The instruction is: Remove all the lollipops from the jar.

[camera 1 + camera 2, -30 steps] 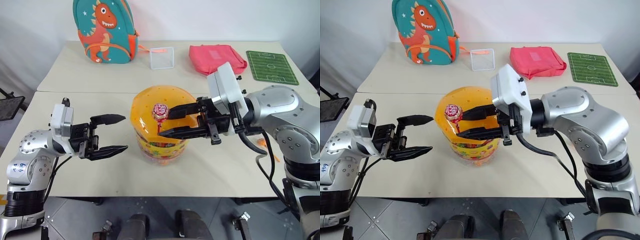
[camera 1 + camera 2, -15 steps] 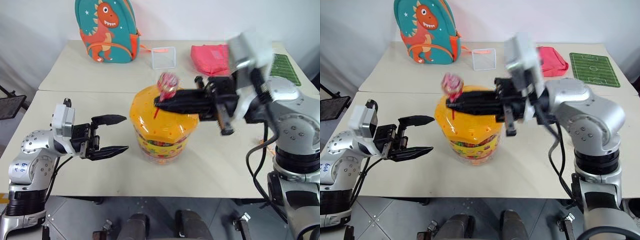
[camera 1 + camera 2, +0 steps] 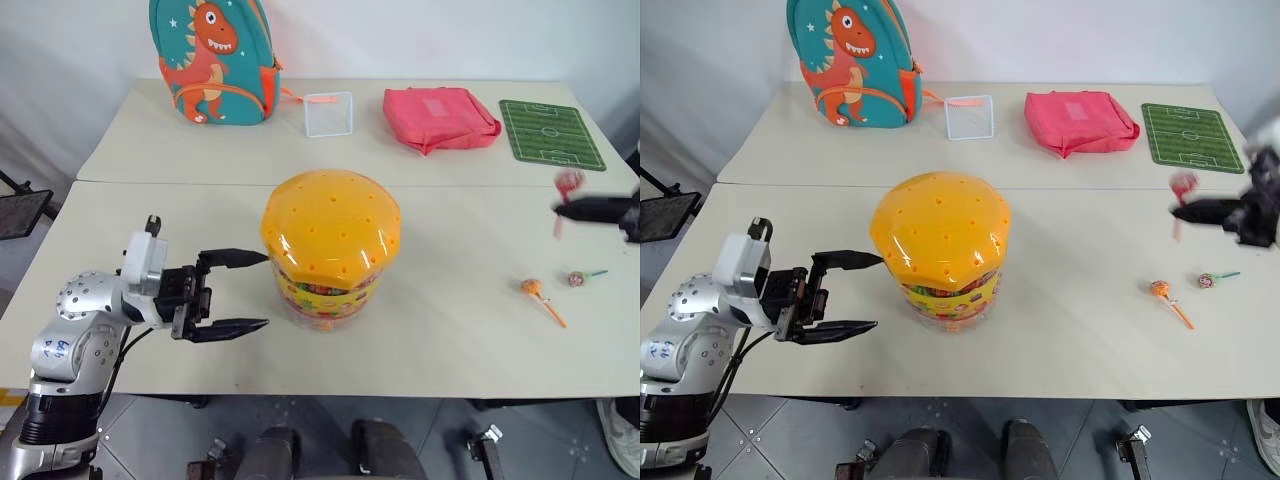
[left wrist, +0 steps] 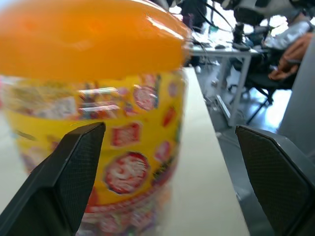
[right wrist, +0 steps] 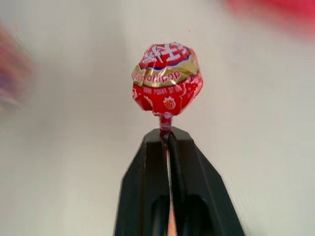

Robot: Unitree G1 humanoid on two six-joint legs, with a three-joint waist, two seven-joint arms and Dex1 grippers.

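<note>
I need to use my right gripper to set the red-pink lollipop free on the table [image 3: 610,304], just in front of the stick of the green-stick lollipop.
The jar [image 3: 331,248], a clear tub of colourful sweets under an orange domed lid, stands mid-table. My left gripper [image 3: 250,291] is open just left of it, its black fingers [image 4: 64,187] both stopping short of the jar. At the table's right edge my right gripper [image 3: 1185,211] is shut on the stick of a red-pink lollipop [image 5: 167,78], held above the table [image 3: 1184,186]. An orange lollipop [image 3: 531,289] and a green-stick lollipop [image 3: 579,277] lie on the table below it.
At the back stand a dinosaur backpack [image 3: 212,58], a small clear square box [image 3: 328,114], a pink pouch [image 3: 440,117] and a green football-pitch mat [image 3: 551,133]. A seam between two tables runs behind the jar.
My right gripper has lifted the red-pink lollipop off the jar's lid and swung it far to the right, over the other lollipops. The left gripper has barely shifted.
</note>
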